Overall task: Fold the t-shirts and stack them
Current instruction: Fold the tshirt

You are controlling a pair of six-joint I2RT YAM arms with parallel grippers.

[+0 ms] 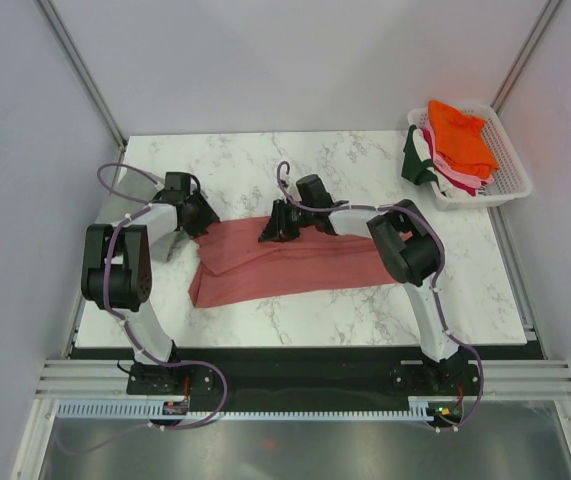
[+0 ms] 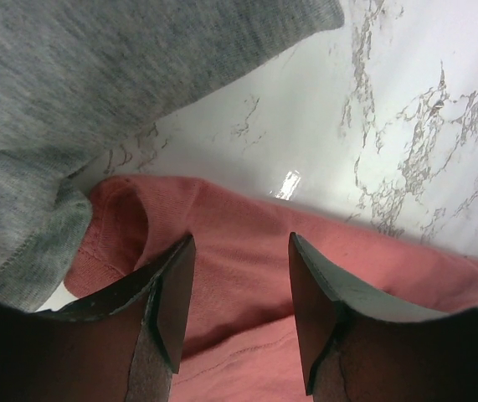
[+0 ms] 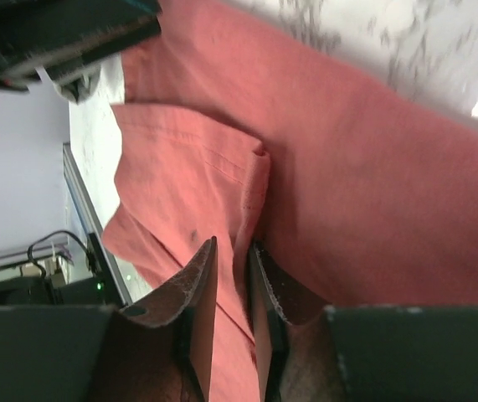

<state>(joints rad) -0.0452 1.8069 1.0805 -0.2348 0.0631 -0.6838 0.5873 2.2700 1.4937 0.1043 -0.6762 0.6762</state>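
Observation:
I have the pink t-shirt's raised fold pinched in my right gripper well below its tip, so next I open, grab the fold close to its tip (image 3: 259, 156) and lay it flat.
A dusty salmon-pink t-shirt (image 1: 295, 265) lies spread across the middle of the marble table (image 1: 365, 160). My right gripper (image 1: 277, 228) is just in from its far edge; in the right wrist view the jaws (image 3: 232, 251) are closed on a raised fold of the pink cloth (image 3: 347, 167). My left gripper (image 1: 200, 215) is at the shirt's far left corner, and in the left wrist view it (image 2: 241, 251) is open with pink cloth (image 2: 247, 226) below and between the fingers. A grey t-shirt (image 2: 96, 75) lies beside that corner, at the table's left (image 1: 135, 190).
A white slatted basket (image 1: 510, 175) stands at the back right of the table, holding an orange shirt (image 1: 462, 135), pink and white ones, and a dark green one (image 1: 420, 160) hanging over its left rim. Enclosure walls stand on three sides.

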